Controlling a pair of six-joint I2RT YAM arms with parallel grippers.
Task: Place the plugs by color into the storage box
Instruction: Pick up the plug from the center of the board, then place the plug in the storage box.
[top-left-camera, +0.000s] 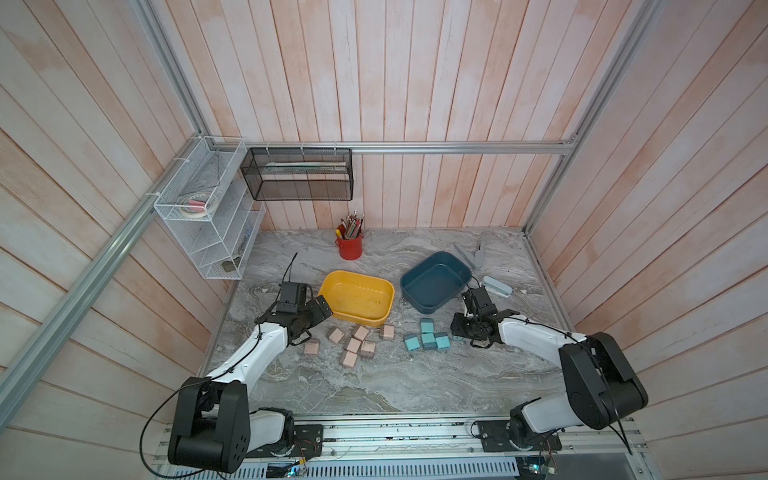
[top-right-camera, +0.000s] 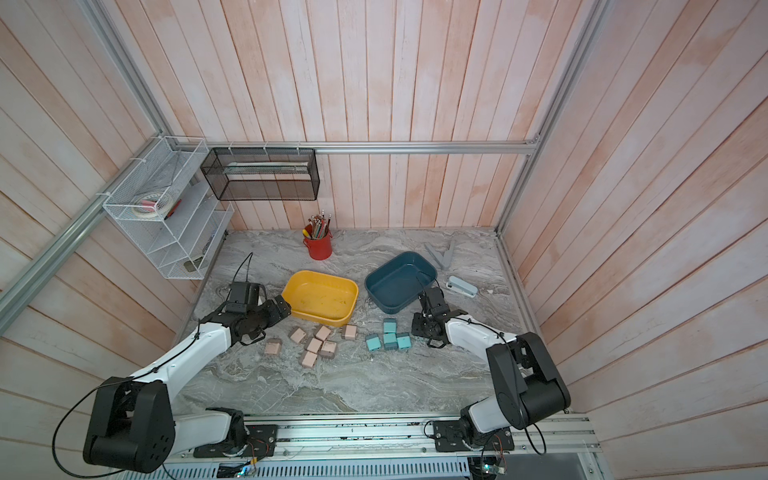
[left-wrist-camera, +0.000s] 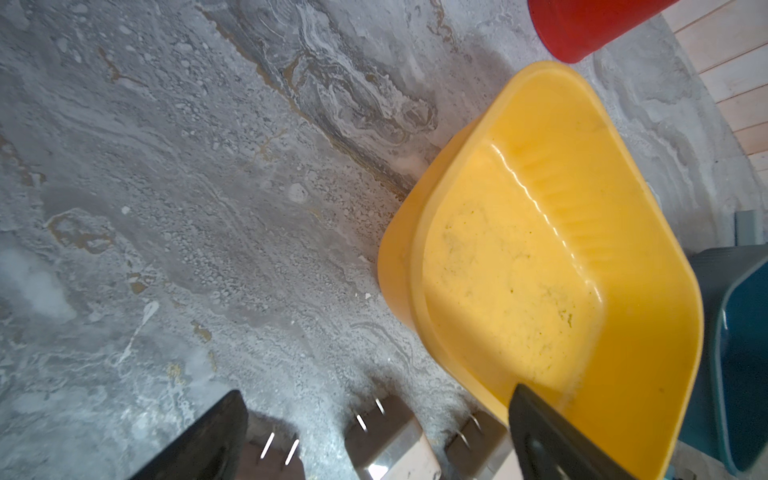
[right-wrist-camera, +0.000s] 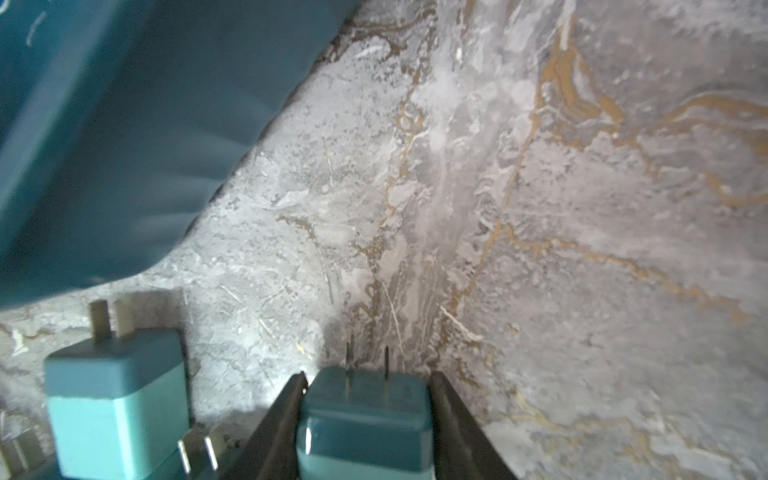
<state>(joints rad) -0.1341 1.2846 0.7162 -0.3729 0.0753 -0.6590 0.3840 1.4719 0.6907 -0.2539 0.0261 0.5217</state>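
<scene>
The teal plug, now held low over the table, will go down on the near half of the dark blue storage box's bottom (top-left-camera: 432, 290) from my right gripper.
Several pale pink plugs (top-left-camera: 353, 345) lie loose on the marble table in front of the yellow storage box (top-left-camera: 359, 319). Several teal plugs (top-left-camera: 428, 340) cluster in front of the dark blue storage box (top-left-camera: 428, 306). Both boxes look empty. My left gripper (top-left-camera: 316, 323) is open beside the yellow box's near left corner, and pink plugs (left-wrist-camera: 390, 436) lie below its spread fingers. My right gripper (right-wrist-camera: 369, 378) is shut on a teal plug (right-wrist-camera: 365, 419) low over the table, right of the teal cluster. Another teal plug (right-wrist-camera: 116, 399) stands beside it.
A red pencil cup (top-left-camera: 350, 247) stands at the back of the table. A stapler (top-left-camera: 497, 286) and a grey tool (top-left-camera: 471, 255) lie right of the blue box. A white wire rack (top-left-camera: 208, 216) and a black mesh basket (top-left-camera: 299, 174) hang at the back left.
</scene>
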